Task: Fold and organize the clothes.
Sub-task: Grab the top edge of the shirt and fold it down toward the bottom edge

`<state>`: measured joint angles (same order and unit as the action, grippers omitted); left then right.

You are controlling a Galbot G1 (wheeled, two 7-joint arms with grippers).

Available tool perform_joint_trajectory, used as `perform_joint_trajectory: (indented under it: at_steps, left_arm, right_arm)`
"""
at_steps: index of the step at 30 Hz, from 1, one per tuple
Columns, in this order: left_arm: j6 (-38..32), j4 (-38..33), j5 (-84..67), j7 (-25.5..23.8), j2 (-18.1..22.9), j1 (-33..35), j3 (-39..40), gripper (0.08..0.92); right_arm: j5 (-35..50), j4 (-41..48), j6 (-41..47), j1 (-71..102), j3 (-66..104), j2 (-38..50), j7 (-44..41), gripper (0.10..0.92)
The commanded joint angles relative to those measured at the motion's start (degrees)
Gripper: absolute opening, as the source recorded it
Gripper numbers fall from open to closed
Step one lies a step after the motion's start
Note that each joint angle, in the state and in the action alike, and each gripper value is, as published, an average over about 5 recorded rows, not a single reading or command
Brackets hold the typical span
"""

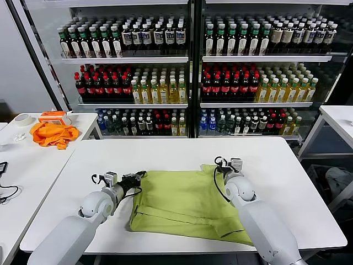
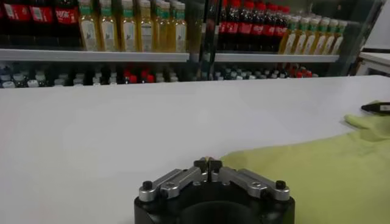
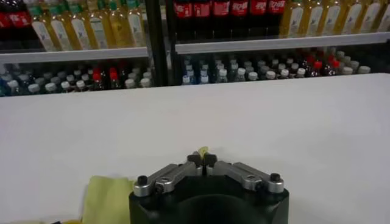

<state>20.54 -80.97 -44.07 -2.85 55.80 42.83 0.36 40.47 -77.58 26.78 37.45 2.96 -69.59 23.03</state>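
Observation:
The robot's right gripper will release the shirt's corner on the shirt (image 1: 240,204), just behind the folded flap close to the front edge.
The clothes are one light yellow-green shirt (image 1: 182,201) lying partly folded on the white table (image 1: 165,152), toward its front edge. My left gripper (image 1: 142,174) rests low at the shirt's far left corner. In the left wrist view it (image 2: 208,163) is shut, with the fabric edge (image 2: 317,170) running right up to its tips. At the shirt's far right corner, my right gripper (image 1: 222,165) is also shut. The right wrist view shows a small tuft of yellow fabric pinched between its tips (image 3: 202,158), and more of the shirt (image 3: 106,198) beside it.
Glass-door coolers full of bottles (image 1: 187,72) stand behind the table. A side table at the left holds an orange cloth (image 1: 53,134) and a tape roll (image 1: 23,119). Another white table (image 1: 339,118) stands at the right.

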Motion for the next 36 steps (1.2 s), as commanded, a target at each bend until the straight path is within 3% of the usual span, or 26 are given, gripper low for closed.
perform_joint_trajectory:
  at_steps: [1, 11, 21, 36]
  left_arm:
    - [-1.5, -1.5, -1.1, 0.4, -1.3, -0.5, -1.2, 0.082]
    - [-2.2, -10.6, -1.9, 1.3, -5.2, 8.9, -4.9, 0.082]
    - [-3.3, -17.8, -1.9, 1.4, -6.9, 17.8, -8.1, 0.082]
    - [-3.3, -21.0, -1.6, 1.3, -7.3, 21.3, -8.9, 0.082]
  right_arm:
    - [1.1, -6.6, -1.8, 1.2, 0.1, 1.6, -0.6, 0.11]
    - [3.1, -21.3, 2.0, 8.5, 1.3, 7.6, 1.3, 0.11]
    - [0.1, -33.2, 2.6, 26.4, 10.0, 11.0, 0.1, 0.11]
    - [-7.0, -37.7, 2.1, 34.6, 12.5, 10.7, -2.8, 0.11]
